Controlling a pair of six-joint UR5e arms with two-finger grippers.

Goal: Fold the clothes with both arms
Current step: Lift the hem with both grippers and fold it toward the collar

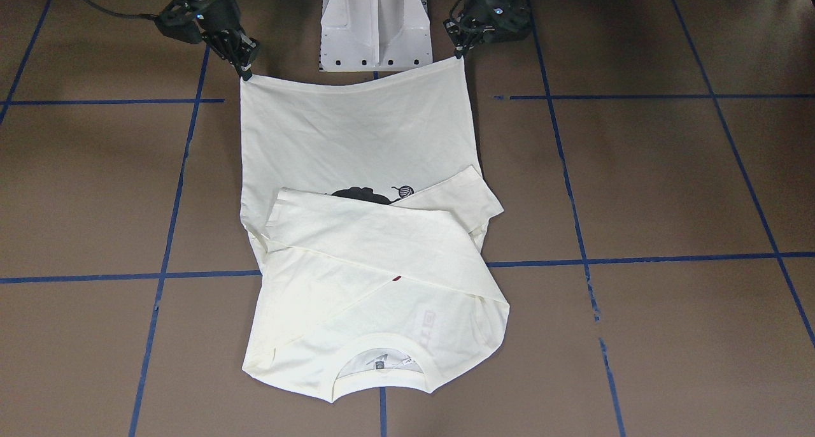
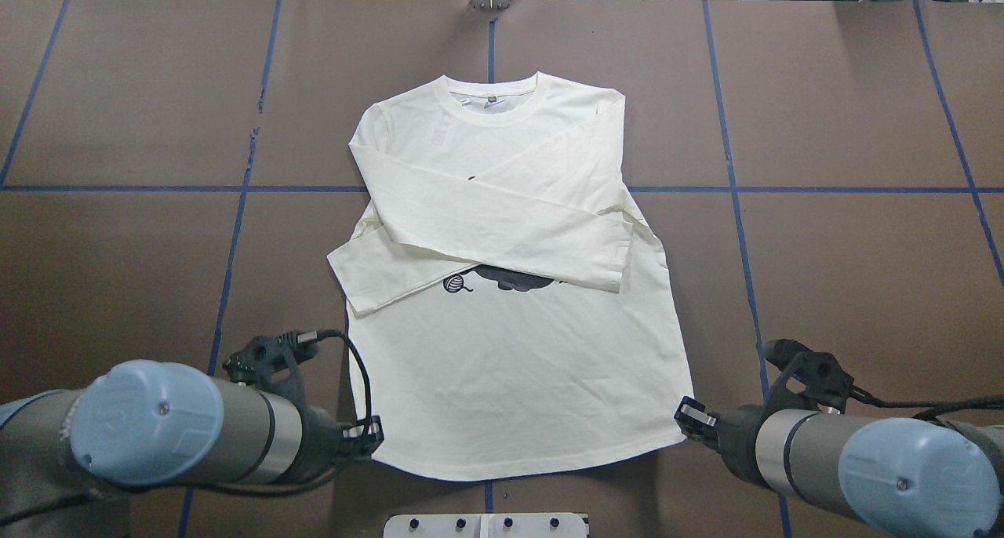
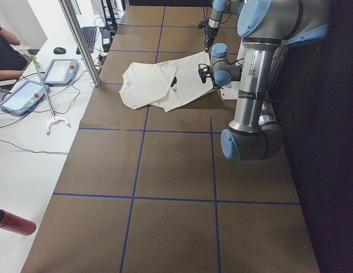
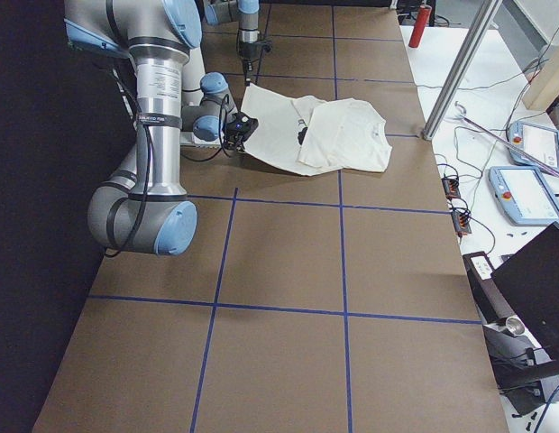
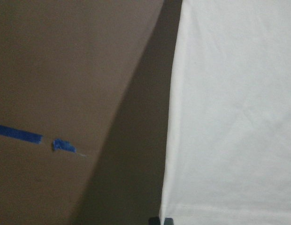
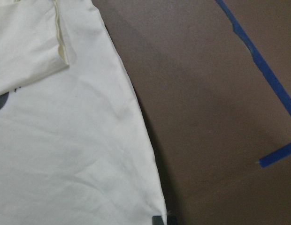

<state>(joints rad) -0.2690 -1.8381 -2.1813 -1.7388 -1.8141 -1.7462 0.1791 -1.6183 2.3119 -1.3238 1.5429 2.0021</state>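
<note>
My left gripper is going to release the shirt's hem corner on the brown table [image 1: 524, 346] just outside the shirt's shoulder on the gripper's side.
The cream long-sleeve shirt [image 2: 510, 350] lies print side up on the brown table, collar at the far side. Both sleeves are folded across the chest, so only part of the black cat print [image 2: 510, 278] shows. My left gripper [image 2: 375, 434] is shut on the hem's right corner, which also shows in the front view [image 1: 460, 53]. My right gripper [image 2: 685, 419] is shut on the hem's left corner, also in the front view [image 1: 246, 74]. Both corners are held slightly off the table; the wrist views show the shirt edge [image 5: 176, 140] [image 6: 136, 117] casting a shadow.
The white pedestal base [image 1: 375, 29] stands just behind the hem, between the arms. Blue tape lines [image 2: 235, 189] grid the brown table. Beside the table's far edge are tablets [image 3: 57, 71], a metal pole [image 3: 79, 40] and a red bottle [image 4: 422, 25].
</note>
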